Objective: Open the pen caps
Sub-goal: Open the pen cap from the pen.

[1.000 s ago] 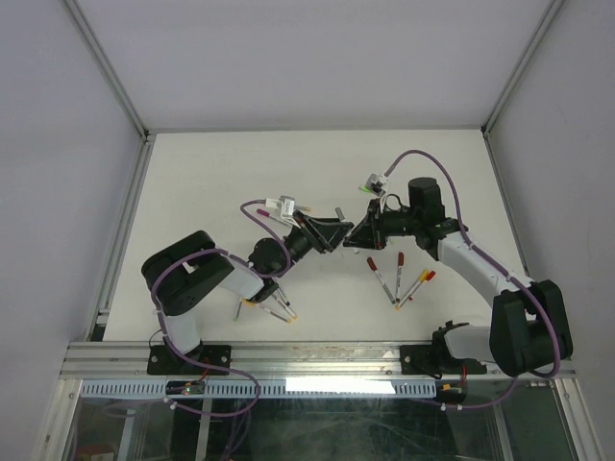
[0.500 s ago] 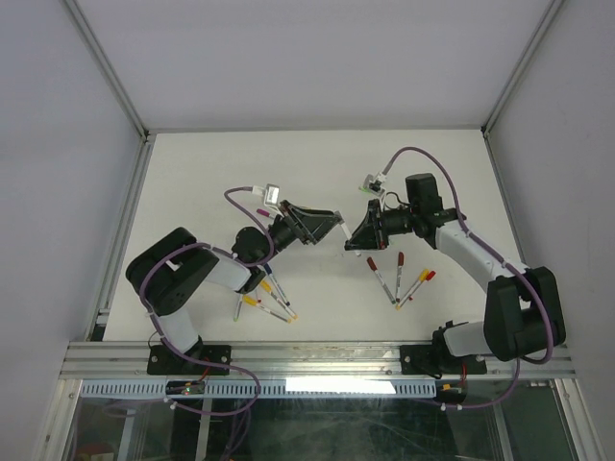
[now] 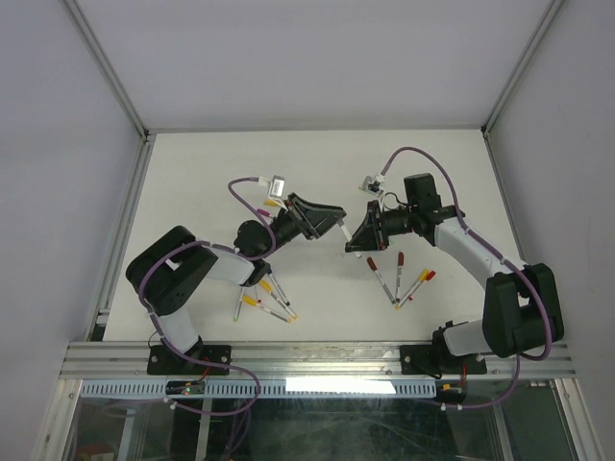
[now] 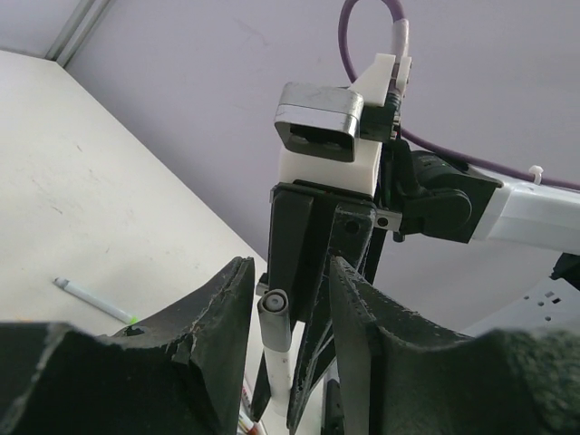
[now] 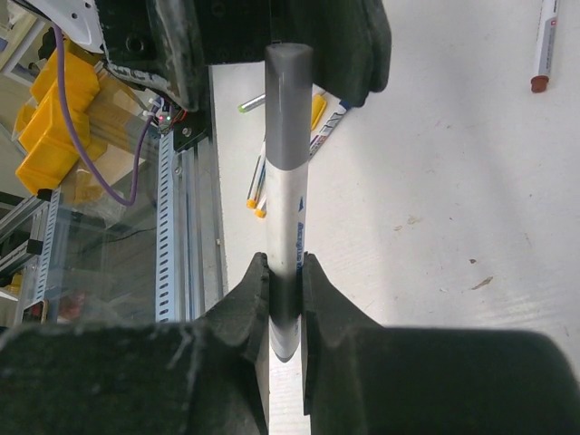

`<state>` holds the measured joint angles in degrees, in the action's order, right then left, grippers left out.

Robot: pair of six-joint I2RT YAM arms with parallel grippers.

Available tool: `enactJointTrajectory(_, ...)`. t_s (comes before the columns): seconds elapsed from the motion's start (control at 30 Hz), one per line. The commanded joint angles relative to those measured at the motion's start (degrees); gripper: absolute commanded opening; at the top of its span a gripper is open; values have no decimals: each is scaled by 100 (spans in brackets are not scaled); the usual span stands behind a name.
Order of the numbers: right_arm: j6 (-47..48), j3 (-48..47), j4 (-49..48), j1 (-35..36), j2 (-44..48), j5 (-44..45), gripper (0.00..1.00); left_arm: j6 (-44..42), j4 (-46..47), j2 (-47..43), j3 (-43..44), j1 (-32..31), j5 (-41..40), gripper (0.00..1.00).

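My right gripper is holding the white pen body, still above the table. It will let go of it on the table (image 3: 381, 233) just behind the red caps of the pens.
My right gripper (image 5: 284, 265) (image 3: 356, 237) is shut on a white pen barrel (image 5: 286, 208), held above the table. The pen's grey cap (image 5: 288, 86) (image 4: 274, 319) points at my left gripper (image 4: 290, 267) (image 3: 332, 227). The left jaws stand on either side of the cap; a gap shows between the cap and one finger (image 4: 362, 317). Red-capped pens (image 3: 373, 262) and a yellow-capped one (image 3: 420, 275) lie on the table below the right gripper. More pens with yellow caps (image 3: 252, 301) lie near the left arm.
A loose pen with a green tip (image 4: 92, 300) lies on the white table (image 3: 317, 173) behind the left gripper. A red-capped pen (image 5: 544, 45) shows at the top right of the right wrist view. The slotted metal rail (image 3: 317, 360) runs along the table's near edge.
The left arm rose a little, staying near the right gripper. Its jaws widened and then narrowed around the grey cap. The right gripper kept its hold on the pen.
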<state>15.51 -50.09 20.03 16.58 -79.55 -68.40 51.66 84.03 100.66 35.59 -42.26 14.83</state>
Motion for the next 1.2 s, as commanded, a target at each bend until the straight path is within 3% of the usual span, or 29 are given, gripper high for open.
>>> enactJointTrajectory(0.0,128,-273,-41,-4,11,-197,0,-5,858,-91,169,51,221,39)
enactJointTrajectory(0.43,49,-273,-82,-30,-6,-270,0,-7,819,82,189,49,378,36)
enactJointTrajectory(0.8,38,-275,-87,-41,-43,-255,0,-7,665,147,255,45,432,28)
enactJointTrajectory(0.97,70,-273,-80,-45,-47,-199,0,-6,628,156,272,51,433,16)
enactJointTrajectory(1.17,143,-283,-30,-47,-22,-124,0,-2,451,125,325,46,453,15)
